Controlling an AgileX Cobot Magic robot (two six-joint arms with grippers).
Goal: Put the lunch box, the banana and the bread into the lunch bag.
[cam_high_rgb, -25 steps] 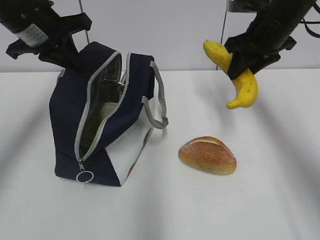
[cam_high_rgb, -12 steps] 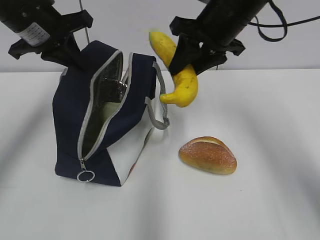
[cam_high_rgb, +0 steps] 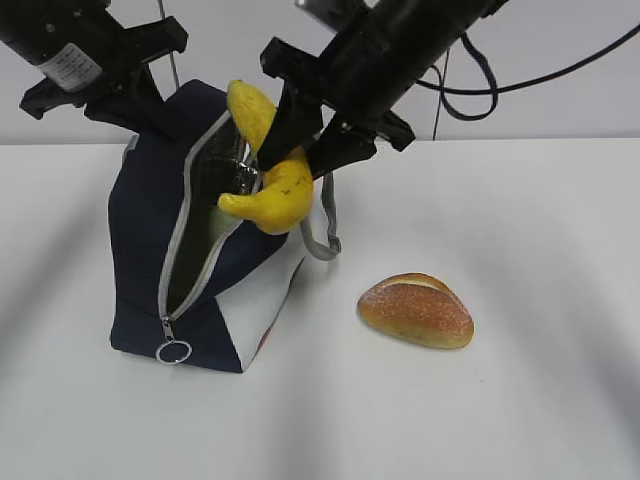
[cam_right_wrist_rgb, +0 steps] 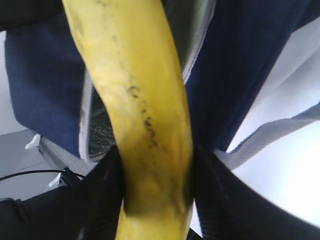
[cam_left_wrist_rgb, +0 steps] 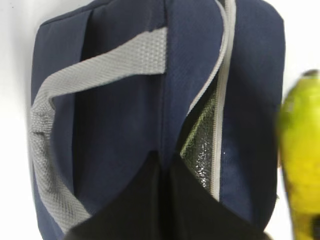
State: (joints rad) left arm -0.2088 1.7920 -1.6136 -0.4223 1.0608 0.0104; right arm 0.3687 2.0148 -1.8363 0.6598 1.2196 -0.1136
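Observation:
My right gripper needs to release the banana inside the navy lunch bag, lengthwise (cam_high_rgb: 216,230) between the bag's open zipper edges.
The navy lunch bag (cam_high_rgb: 140,270) stands unzipped at the left, showing its silver lining (cam_left_wrist_rgb: 200,150). My left gripper (cam_high_rgb: 165,125) is shut on the bag's far top edge, its fingers (cam_left_wrist_rgb: 162,165) pinching the fabric beside the zipper. My right gripper (cam_high_rgb: 300,155) is shut on the yellow banana (cam_high_rgb: 270,190), which hangs over the bag's opening with its lower end at the zipper line. In the right wrist view the banana (cam_right_wrist_rgb: 135,90) fills the middle between the fingers (cam_right_wrist_rgb: 155,180), with the bag (cam_right_wrist_rgb: 45,90) below it. The bread (cam_high_rgb: 415,310) lies on the table to the right. The lunch box is the navy bag.
The bag's grey handle (cam_high_rgb: 322,225) droops on its right side, close under the banana. A ring pull (cam_high_rgb: 172,352) hangs at the bag's near end. The white table (cam_high_rgb: 520,400) stretches to the right and front of the bread.
My right arm has carried the banana leftward from the right side of the table to above the bag's opening. The left gripper has kept its hold on the bag.

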